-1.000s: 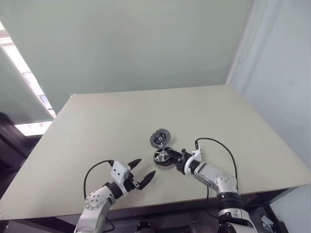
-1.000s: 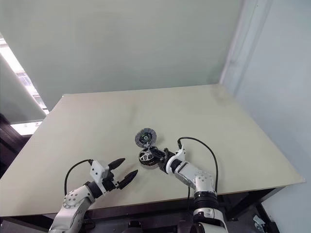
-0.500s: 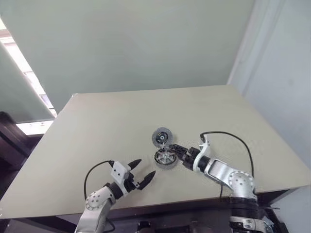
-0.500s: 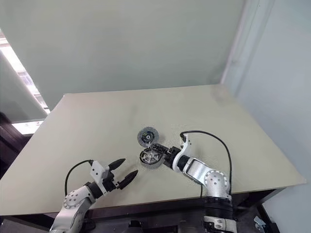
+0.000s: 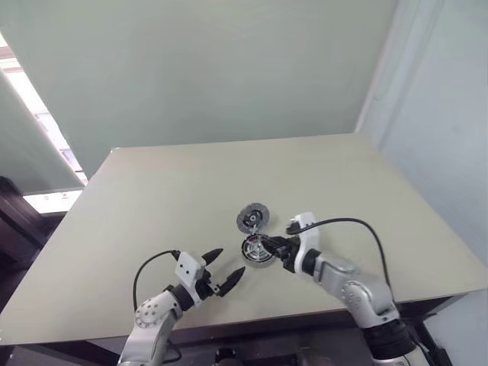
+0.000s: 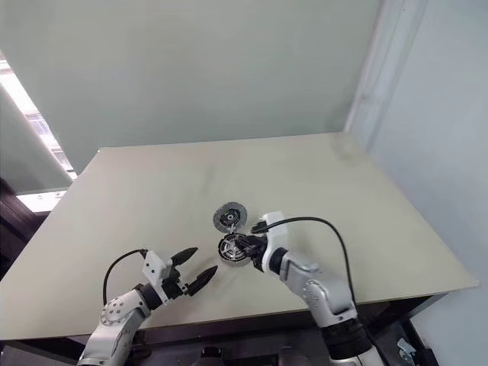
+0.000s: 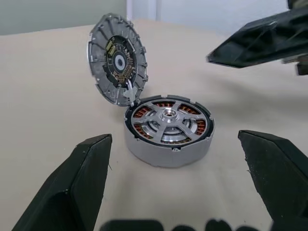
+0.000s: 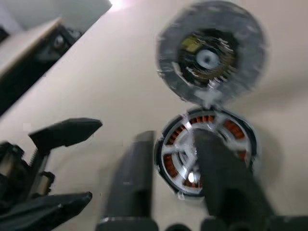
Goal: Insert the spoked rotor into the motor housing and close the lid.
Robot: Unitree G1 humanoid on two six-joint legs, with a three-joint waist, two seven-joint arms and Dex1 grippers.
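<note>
My right gripper's partly open fingers are over the rotor's spokes and the lid stands at the housing's far edge, so I should pinch the housing's near rim (image 5: 261, 264) and turn the housing.
The motor housing (image 7: 163, 151) lies flat on the table, copper windings showing around its ring. The spoked rotor (image 7: 168, 118) sits inside it, silvery spokes up. The lid (image 7: 115, 57), a ribbed grey disc with a dark centre, stands upright at the housing's far edge, joined to it by a small tab. My right gripper (image 5: 276, 245) hovers just above the housing's right side with its fingers (image 8: 214, 168) apart, straddling its edge. My left gripper (image 5: 227, 263) waits open a short way to the housing's left, pointing at it.
The beige table (image 5: 152, 198) carries just the motor parts near its front middle. Its front edge runs close under both arms. A black cable (image 5: 358, 225) loops above the right wrist. A pale wall stands behind the table.
My right gripper spread its fingers at the housing, then rolled at the wrist and lifted a little. The tilted housing now lies flat. The left gripper has kept still.
</note>
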